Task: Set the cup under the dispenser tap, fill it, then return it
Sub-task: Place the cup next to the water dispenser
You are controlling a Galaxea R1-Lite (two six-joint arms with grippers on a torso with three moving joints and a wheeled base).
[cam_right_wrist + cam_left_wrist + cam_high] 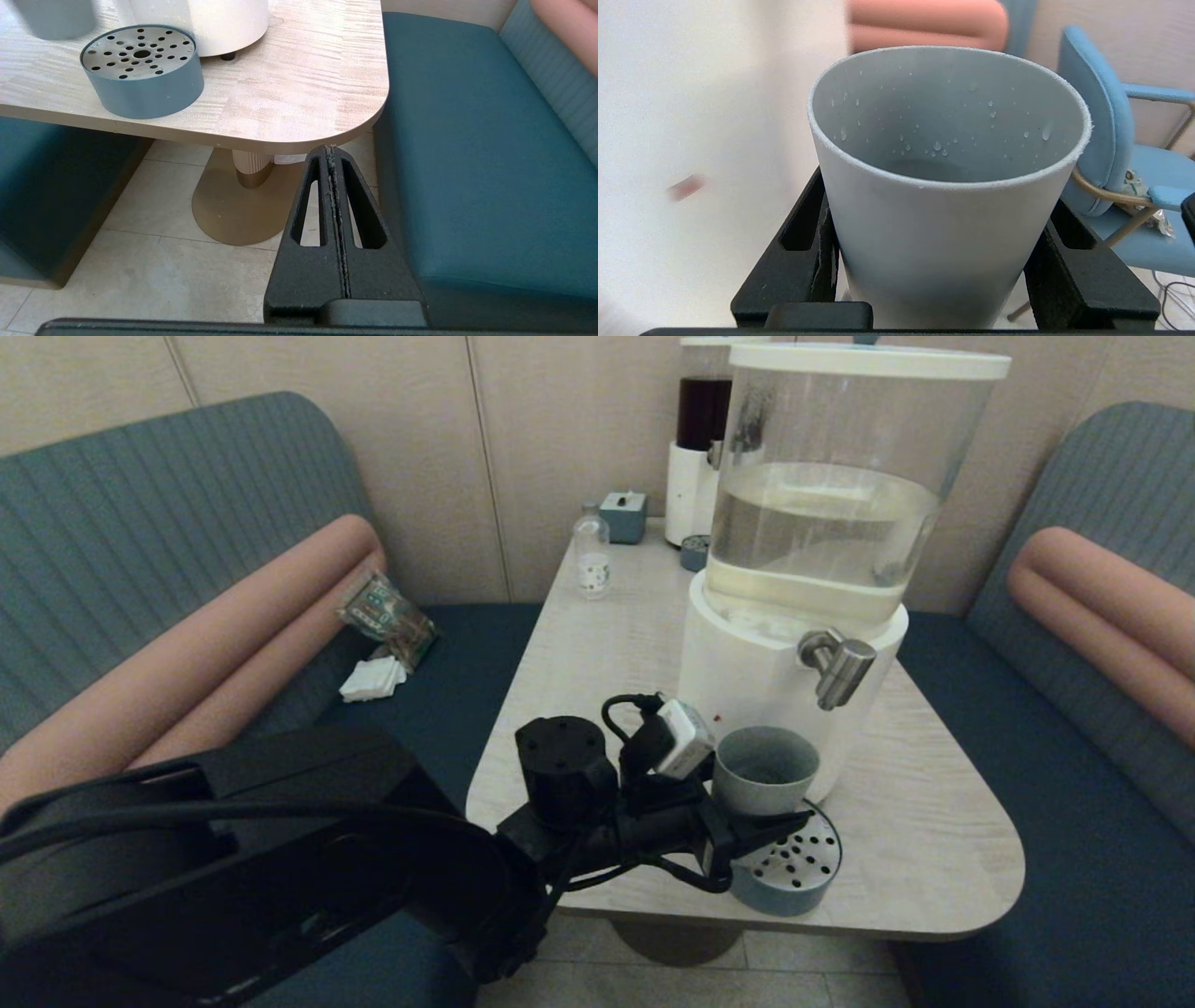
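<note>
The robot's left gripper needs to let go of the grey-blue cup, now hanging over the perforated tray, on the bare table (583, 733) in front of the small clear bottle.
My left gripper (761, 807) is shut on the grey-blue cup (766, 768), holding it upright by its lower wall. In the left wrist view the black fingers (808, 238) press both sides of the cup (943, 242), and droplets cling to its inner wall. The cup hangs over the near-left part of the round perforated tray (794, 870), close to the big dispenser's white base (747, 663). The steel tap (837, 665) is above and to the right of the cup's rim, not straight over it. My right gripper (331, 154) is shut and empty, parked low off the table's near right corner.
Further back on the table (934, 821) stand a narrower dispenser with dark liquid (702, 439), a small clear bottle (591, 560) and a grey-blue box (624, 515). Teal benches flank the table; a snack packet (387, 616) and white napkins (372, 679) lie on the left one.
</note>
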